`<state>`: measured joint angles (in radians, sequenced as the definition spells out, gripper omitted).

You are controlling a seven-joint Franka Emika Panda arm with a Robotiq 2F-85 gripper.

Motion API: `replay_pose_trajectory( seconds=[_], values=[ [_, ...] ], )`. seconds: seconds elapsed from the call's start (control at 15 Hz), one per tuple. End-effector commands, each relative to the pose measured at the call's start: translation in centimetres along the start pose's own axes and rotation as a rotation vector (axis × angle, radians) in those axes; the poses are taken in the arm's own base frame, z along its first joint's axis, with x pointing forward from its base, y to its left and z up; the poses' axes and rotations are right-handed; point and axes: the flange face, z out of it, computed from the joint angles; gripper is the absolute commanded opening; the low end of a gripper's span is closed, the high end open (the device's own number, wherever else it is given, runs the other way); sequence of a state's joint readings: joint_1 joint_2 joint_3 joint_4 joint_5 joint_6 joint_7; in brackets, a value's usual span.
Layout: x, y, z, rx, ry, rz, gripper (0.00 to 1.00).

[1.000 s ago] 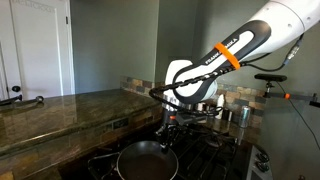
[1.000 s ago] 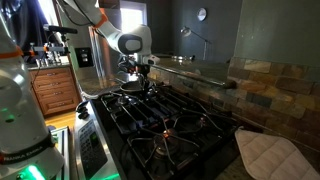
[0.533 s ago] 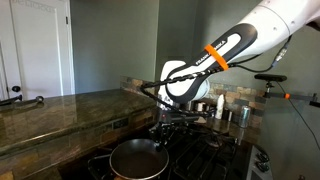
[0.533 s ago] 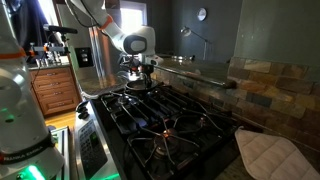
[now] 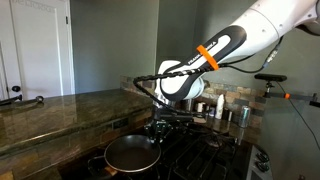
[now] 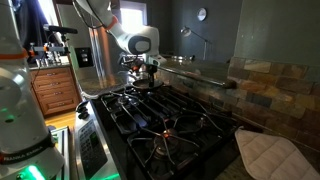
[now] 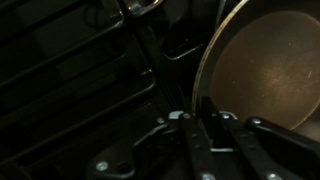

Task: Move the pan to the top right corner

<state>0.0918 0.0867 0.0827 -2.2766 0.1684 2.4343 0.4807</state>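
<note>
My gripper will set the pan down on the black grates (image 5: 128, 146) beside the stone countertop.
The pan (image 5: 131, 153) is round, dark and shallow with a lighter rim and a brownish inside. It sits over the stove grates (image 5: 200, 158) at the near left of that exterior view. In the wrist view the pan (image 7: 268, 62) fills the right side. My gripper (image 5: 160, 128) hangs at the pan's right edge, fingers shut on its rim. In the wrist view the gripper (image 7: 203, 125) pinches the rim between its two fingers. In an exterior view the pan (image 6: 141, 86) is small at the far end of the stove, under the gripper (image 6: 143, 75).
Black cast-iron grates (image 6: 170, 125) cover the stove. A stone countertop (image 5: 60, 115) runs along one side. Small steel canisters (image 5: 232, 113) stand by the tiled wall. A white quilted mitt (image 6: 270, 155) lies on the counter. A fridge (image 6: 95, 55) and wooden cabinets (image 6: 55, 90) stand beyond.
The arm has carried the pan leftward in an exterior view, and farther along the stove in the other. The gripper has stayed shut on the rim.
</note>
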Motion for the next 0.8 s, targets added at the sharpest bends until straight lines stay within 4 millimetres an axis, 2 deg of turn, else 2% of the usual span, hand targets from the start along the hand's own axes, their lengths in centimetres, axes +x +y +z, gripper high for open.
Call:
replay_pose_trajectory(
  seconds=[0.0,0.73],
  values=[
    [1.1,-0.2,0.9,0.012,-0.014,0.104,0.04],
    [3.0,-0.3,1.4,0.027,0.013,0.178,0.04]
  ],
)
